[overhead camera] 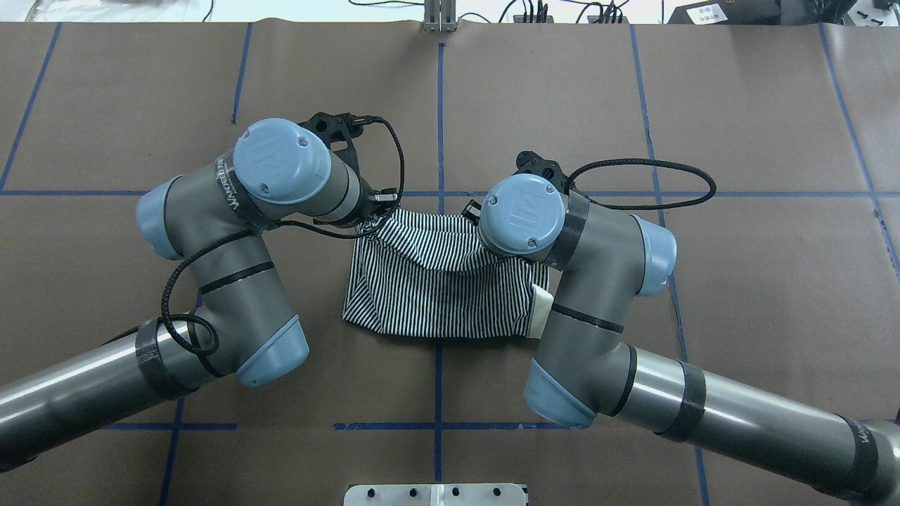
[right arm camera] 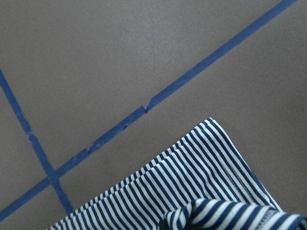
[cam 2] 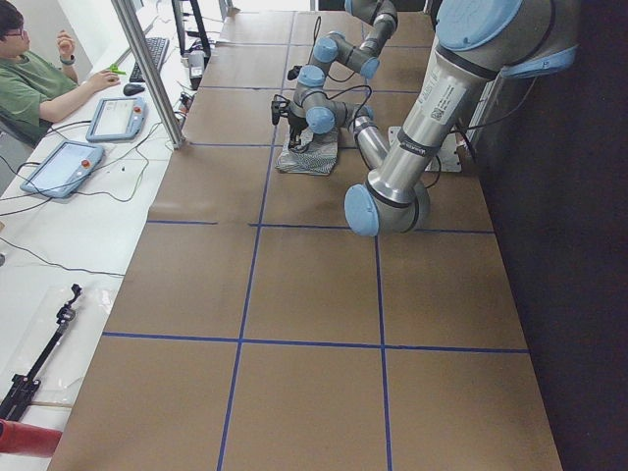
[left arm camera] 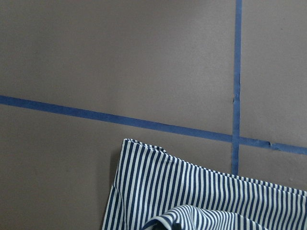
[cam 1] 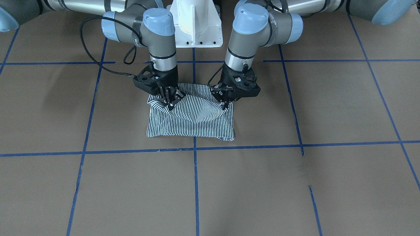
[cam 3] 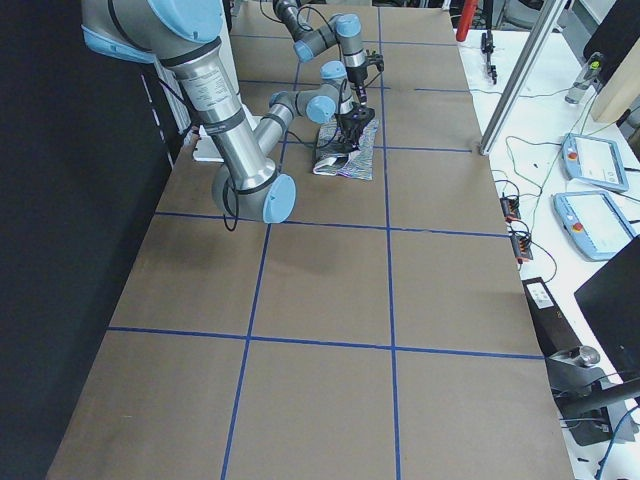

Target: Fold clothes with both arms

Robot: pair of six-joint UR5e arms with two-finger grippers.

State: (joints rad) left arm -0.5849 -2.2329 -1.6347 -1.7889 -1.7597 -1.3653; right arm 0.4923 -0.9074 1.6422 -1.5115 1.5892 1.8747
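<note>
My right gripper has the pinched fabric. It will let go of it on the shirt's flat layer (cam 1: 164, 120) (right arm camera: 187, 195), between the bunched cloth and the tape-side edge.
The navy-and-white striped shirt (cam 1: 193, 119) lies folded into a rough rectangle near the table's middle, also seen in the overhead view (overhead camera: 436, 292). A bit of cream collar (overhead camera: 540, 313) pokes out at its right edge. My left gripper (cam 1: 225, 105) points down and is shut on a pinch of fabric at the shirt's robot-side corner. My right gripper (cam 1: 171, 105) is shut on the other robot-side corner, where the cloth bunches up. From overhead both grippers are partly hidden under the wrists. Each wrist view shows only striped shirt (left arm camera: 192, 196) (right arm camera: 192, 191) and tape, no fingers.
Brown paper with blue tape lines (cam 1: 195, 147) covers the table. The white pedestal base (cam 1: 197, 26) stands just behind the shirt. A seated person (cam 2: 39, 78) and teach pendants (cam 2: 61, 167) are at a side desk beyond the table's far edge.
</note>
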